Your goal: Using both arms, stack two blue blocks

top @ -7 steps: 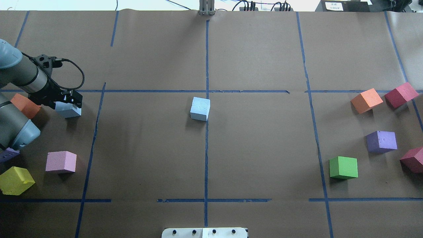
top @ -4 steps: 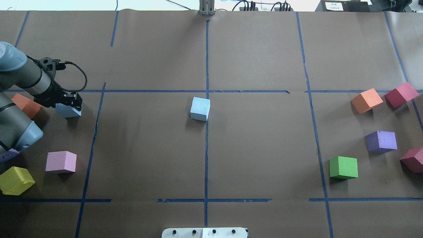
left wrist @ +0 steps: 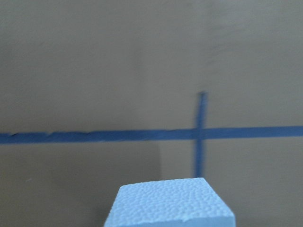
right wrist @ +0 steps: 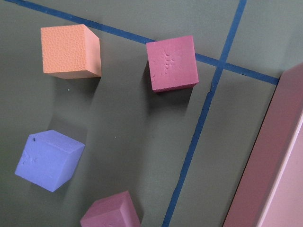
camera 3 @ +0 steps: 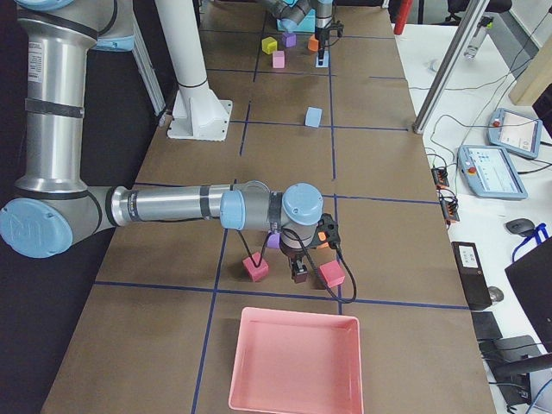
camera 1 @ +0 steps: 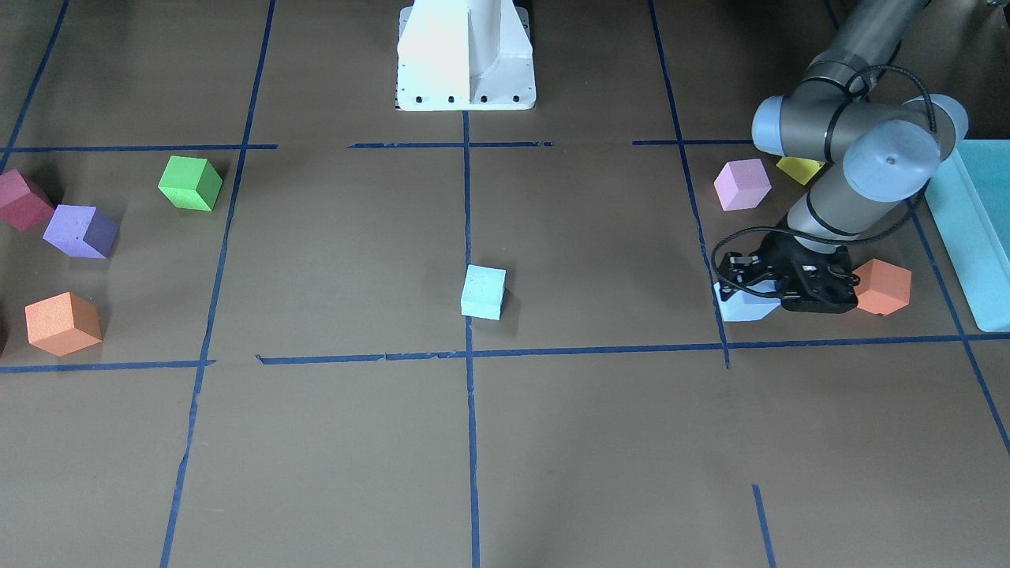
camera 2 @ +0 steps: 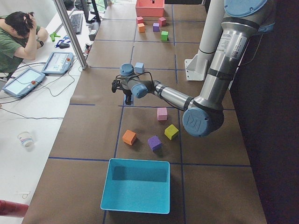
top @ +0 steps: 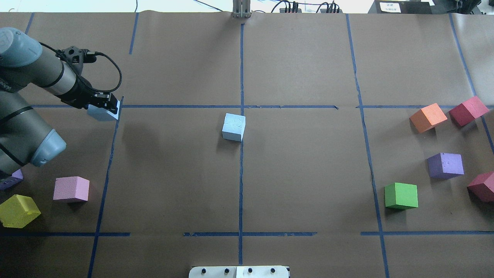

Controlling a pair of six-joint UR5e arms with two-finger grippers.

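The pale blue block, now held above the table, will be released by my left gripper on top of the blue block at the table's centre (camera 1: 482,289).
My left gripper (top: 103,108) is shut on a pale blue block (top: 101,113) and holds it above the table, over a tape crossing at the left. The block also shows under the gripper in the front-facing view (camera 1: 744,304) and at the bottom of the left wrist view (left wrist: 170,204). The second blue block (top: 234,127) sits alone at the table's centre on the middle tape line (camera 1: 483,292). My right gripper (camera 3: 299,274) shows in the exterior right view, raised well above the table, beside the cubes at the far right end; I cannot tell whether it is open or shut.
Near the left arm lie an orange cube (camera 1: 882,286), a pink cube (top: 71,189), a yellow cube (top: 18,210) and a purple cube (top: 11,179). A teal box (camera 2: 135,185) stands beyond them. At the right lie several cubes, including a green cube (top: 401,195), and a pink tray (camera 3: 295,360).
My left gripper has lifted the blue block from beside the orange cube and carried it up and toward the centre, to the tape crossing. The centre block has not moved.
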